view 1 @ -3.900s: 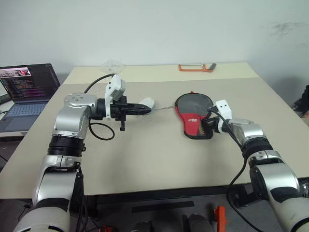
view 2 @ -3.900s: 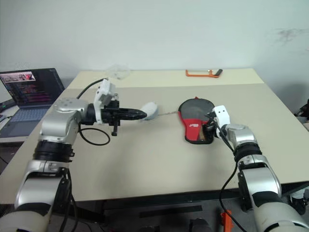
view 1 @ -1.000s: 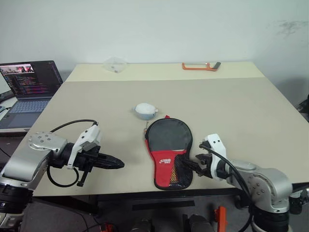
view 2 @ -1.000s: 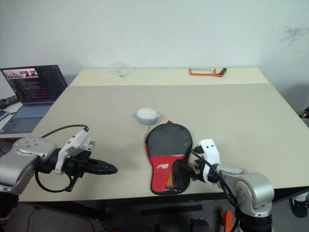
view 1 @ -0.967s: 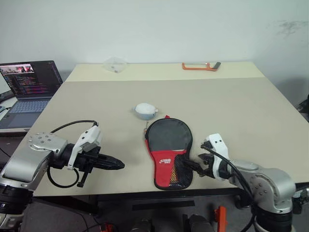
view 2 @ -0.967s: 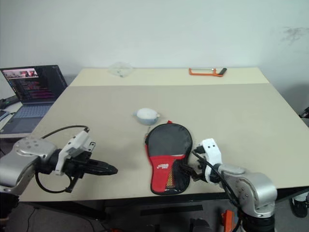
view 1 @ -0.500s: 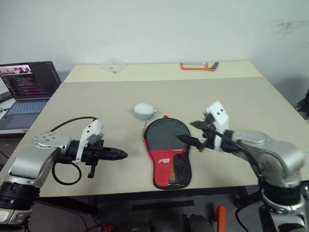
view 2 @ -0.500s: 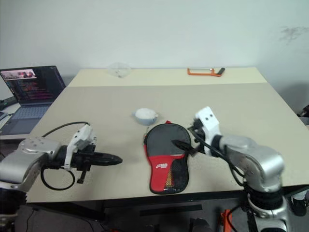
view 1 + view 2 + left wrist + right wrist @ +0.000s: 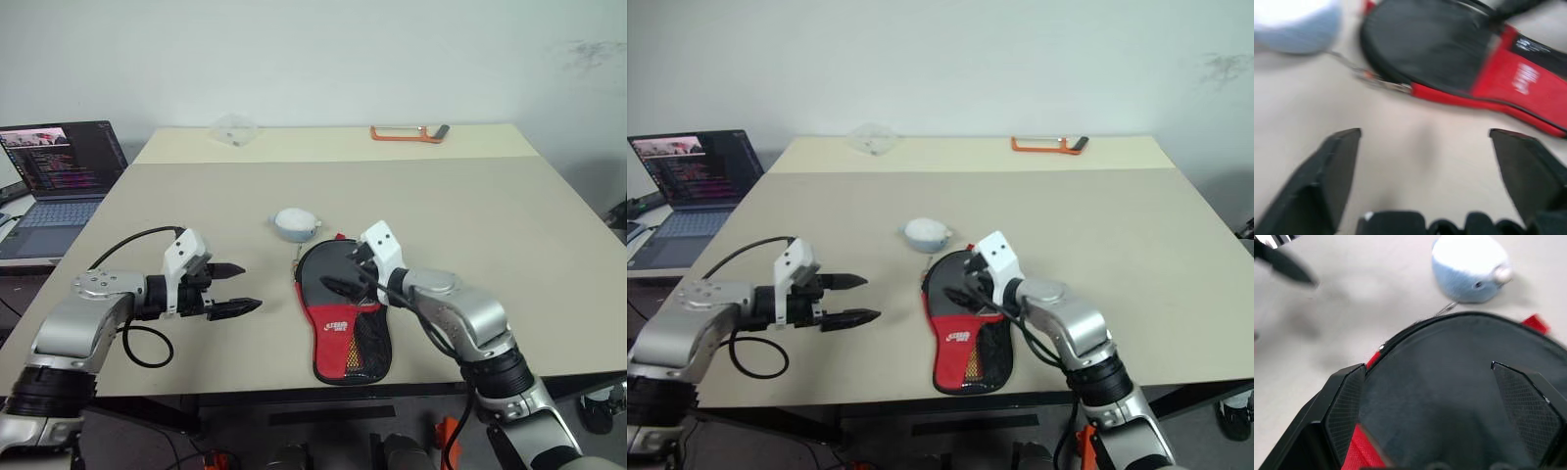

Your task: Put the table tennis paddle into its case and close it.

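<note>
My left gripper needs to next close on the near side (image 9: 294,231) (image 9: 1298,36) of the small white rounded object, which is joined to the case by a thin cord.
The case (image 9: 343,318) lies flat near the table's front edge, its round black end away from me and its red logo panel and mesh pocket toward me. The table tennis paddle is hidden. My right gripper (image 9: 343,271) hangs open over the round black end (image 9: 1449,382), nothing between its fingers. My left gripper (image 9: 235,287) is open beside the case's left side, a short gap away, pointing at it. In the left wrist view the case's black and red edge (image 9: 1459,54) and a small metal zipper pull (image 9: 1383,84) lie ahead of the open fingers (image 9: 1327,181).
A small white rounded object (image 9: 294,223) sits just beyond the case, joined to it by a thin cord. An open laptop (image 9: 54,181) stands off the table's left side. An orange tool (image 9: 402,133) and a clear plastic piece (image 9: 233,127) lie at the far edge.
My left gripper has opened and moved forward toward the case. My right arm has swung left from the case's handle end to above its round black end.
</note>
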